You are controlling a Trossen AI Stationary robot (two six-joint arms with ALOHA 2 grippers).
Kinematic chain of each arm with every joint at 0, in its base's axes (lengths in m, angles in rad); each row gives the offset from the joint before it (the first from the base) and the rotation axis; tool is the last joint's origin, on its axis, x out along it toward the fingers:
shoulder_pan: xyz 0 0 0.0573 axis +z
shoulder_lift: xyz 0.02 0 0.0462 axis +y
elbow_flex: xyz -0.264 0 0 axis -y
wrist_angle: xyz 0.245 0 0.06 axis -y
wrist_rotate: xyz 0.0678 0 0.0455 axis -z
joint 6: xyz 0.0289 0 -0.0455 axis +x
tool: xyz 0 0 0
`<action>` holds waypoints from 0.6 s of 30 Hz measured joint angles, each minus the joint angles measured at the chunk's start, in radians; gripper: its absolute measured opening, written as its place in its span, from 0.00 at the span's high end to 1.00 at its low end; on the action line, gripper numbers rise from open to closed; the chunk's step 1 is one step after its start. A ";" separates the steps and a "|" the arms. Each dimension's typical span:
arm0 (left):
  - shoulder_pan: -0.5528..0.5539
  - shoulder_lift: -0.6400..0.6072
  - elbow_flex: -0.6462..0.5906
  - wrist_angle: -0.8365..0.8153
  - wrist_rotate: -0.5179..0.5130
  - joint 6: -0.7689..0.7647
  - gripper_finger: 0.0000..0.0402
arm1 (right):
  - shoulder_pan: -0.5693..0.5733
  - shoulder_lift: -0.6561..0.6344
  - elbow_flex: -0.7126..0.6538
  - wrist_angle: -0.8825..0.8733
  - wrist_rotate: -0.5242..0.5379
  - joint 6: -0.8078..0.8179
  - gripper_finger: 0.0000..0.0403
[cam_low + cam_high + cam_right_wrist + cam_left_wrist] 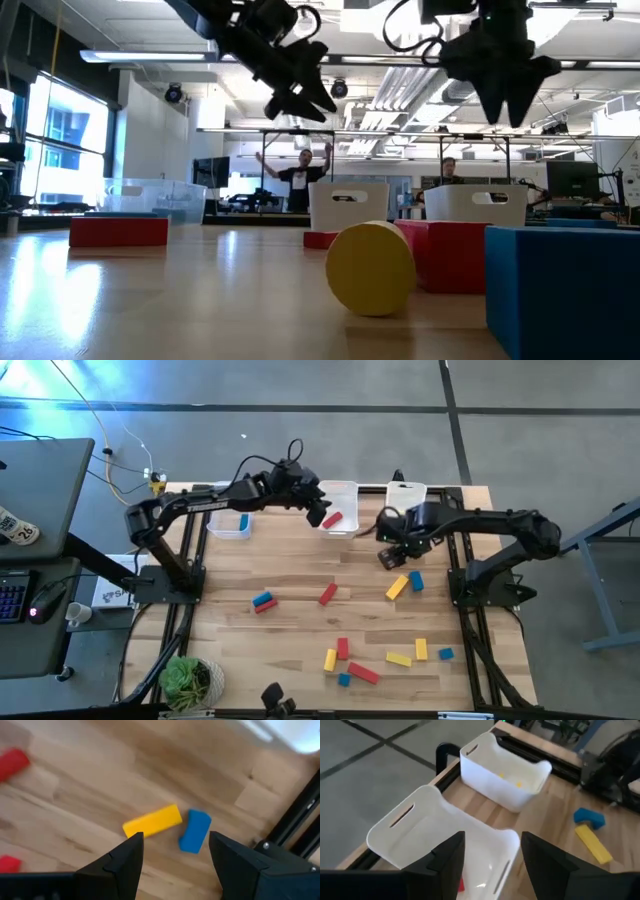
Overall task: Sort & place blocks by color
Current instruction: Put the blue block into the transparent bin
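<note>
The robot's right gripper will close on the long sides of the blue block (416, 581) (194, 833) that lies next to the yellow bar, under that gripper's open fingers.
Red, yellow and blue blocks lie scattered on the wooden table (300, 640). My left gripper (318, 512) hangs open over the middle white bin (345, 495), in which a red block (332, 520) lies; nothing is between its fingers (447, 857). My right gripper (392, 557) points down, open, above a yellow bar (152, 821) and a blue block (195, 831) that lie side by side on the table. The left bin (230, 525) holds a blue block (243, 521). The right bin (505, 775) shows yellow pieces (519, 783) inside.
More blocks lie toward the near edge: a red and blue pair (263, 601), a red bar (327, 594), and a cluster (380, 660) of several in all three colours. A potted plant (190, 680) stands at the near left corner. Beyond the table a person (303, 170) stands.
</note>
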 joint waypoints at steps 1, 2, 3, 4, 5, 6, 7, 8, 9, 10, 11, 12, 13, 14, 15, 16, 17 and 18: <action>-0.004 -0.009 0.000 -0.024 0.000 0.008 0.55 | 0.017 0.000 -0.011 0.001 0.000 0.013 0.48; -0.009 -0.017 0.000 -0.042 -0.002 0.015 0.55 | 0.033 0.000 -0.021 0.003 0.000 0.023 0.48; -0.015 -0.024 0.000 -0.054 -0.003 0.021 0.55 | 0.049 0.000 -0.033 0.004 0.000 0.038 0.48; -0.022 -0.030 0.000 -0.065 -0.003 0.027 0.55 | 0.063 0.000 -0.044 0.005 0.000 0.052 0.48; -0.028 -0.035 0.000 -0.083 -0.003 0.033 0.55 | 0.077 0.000 -0.055 0.005 -0.001 0.066 0.48; -0.031 -0.039 0.000 -0.101 -0.004 0.038 0.55 | 0.090 0.000 -0.067 0.007 -0.003 0.082 0.48; -0.037 -0.042 0.000 -0.118 -0.007 0.040 0.55 | 0.103 0.000 -0.080 0.009 -0.013 0.099 0.48; -0.045 -0.045 0.000 -0.129 -0.009 0.043 0.55 | 0.115 0.000 -0.094 0.011 -0.023 0.117 0.48; -0.051 -0.046 0.000 -0.137 -0.011 0.043 0.55 | 0.128 0.000 -0.109 0.012 -0.029 0.136 0.48; -0.057 -0.046 0.000 -0.148 -0.011 0.043 0.55 | 0.141 0.000 -0.126 0.015 -0.034 0.154 0.48; -0.063 -0.046 0.000 -0.161 -0.011 0.043 0.55 | 0.155 0.000 -0.144 0.018 -0.037 0.175 0.48; -0.068 -0.046 0.000 -0.172 -0.011 0.043 0.55 | 0.169 0.000 -0.164 0.024 -0.040 0.196 0.48; -0.074 -0.046 0.000 -0.176 -0.011 0.043 0.55 | 0.182 0.000 -0.187 0.035 -0.050 0.214 0.48; -0.080 -0.046 0.000 -0.179 -0.011 0.049 0.55 | 0.194 0.000 -0.209 0.049 -0.065 0.229 0.48; -0.086 -0.046 0.000 -0.184 -0.014 0.056 0.55 | 0.206 0.000 -0.231 0.063 -0.071 0.243 0.48; -0.094 -0.046 0.000 -0.188 -0.018 0.059 0.55 | 0.216 0.000 -0.254 0.075 -0.075 0.251 0.48; -0.101 -0.046 0.000 -0.188 -0.024 0.062 0.55 | 0.226 0.000 -0.275 0.091 -0.080 0.261 0.48; -0.108 -0.046 0.000 -0.185 -0.035 0.067 0.55 | 0.234 0.000 -0.294 0.105 -0.081 0.269 0.48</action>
